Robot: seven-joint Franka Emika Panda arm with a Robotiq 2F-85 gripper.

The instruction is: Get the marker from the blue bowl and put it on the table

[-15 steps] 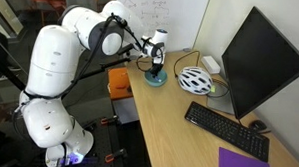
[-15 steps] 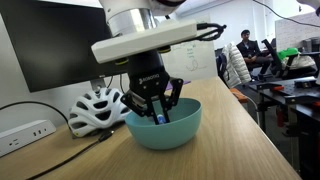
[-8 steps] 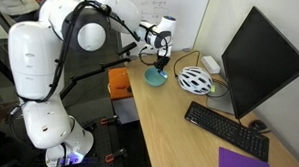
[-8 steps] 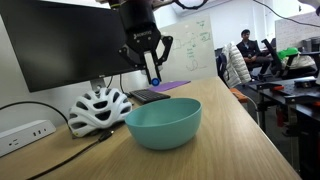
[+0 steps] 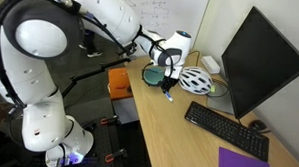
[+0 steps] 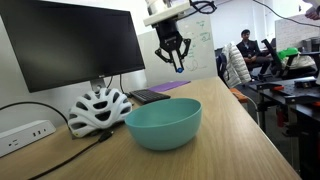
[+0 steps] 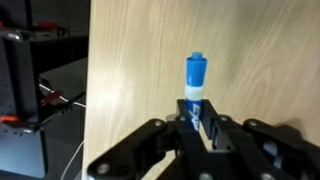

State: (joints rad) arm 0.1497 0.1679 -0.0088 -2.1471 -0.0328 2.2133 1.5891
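Note:
Next, my gripper lets go of the marker on the bare wood (image 5: 162,115) between the keyboard and the table's edge.
My gripper (image 7: 203,128) is shut on the marker (image 7: 195,82), a white stick with a blue cap that points away from the jaws toward the pale-wood table (image 7: 150,60). In both exterior views the gripper (image 5: 169,85) (image 6: 175,60) hangs in the air above the table (image 5: 176,133) (image 6: 225,130) with the marker (image 5: 169,93) (image 6: 179,65) pointing down. The teal-blue bowl (image 5: 155,76) (image 6: 163,123) stands empty on the table, apart from the gripper. The gripper is between the bowl and the keyboard.
A white-and-grey bicycle helmet (image 5: 196,80) (image 6: 97,107) lies beside the bowl. A black keyboard (image 5: 226,128), a monitor (image 5: 259,60) (image 6: 70,45), a purple pad (image 5: 242,158) and cables (image 6: 40,150) are on the table. The table's edge (image 7: 90,90) drops to the floor.
The gripper has lifted out of the bowl with the marker and moved away from it along the table, toward the keyboard. The bowl now stands empty.

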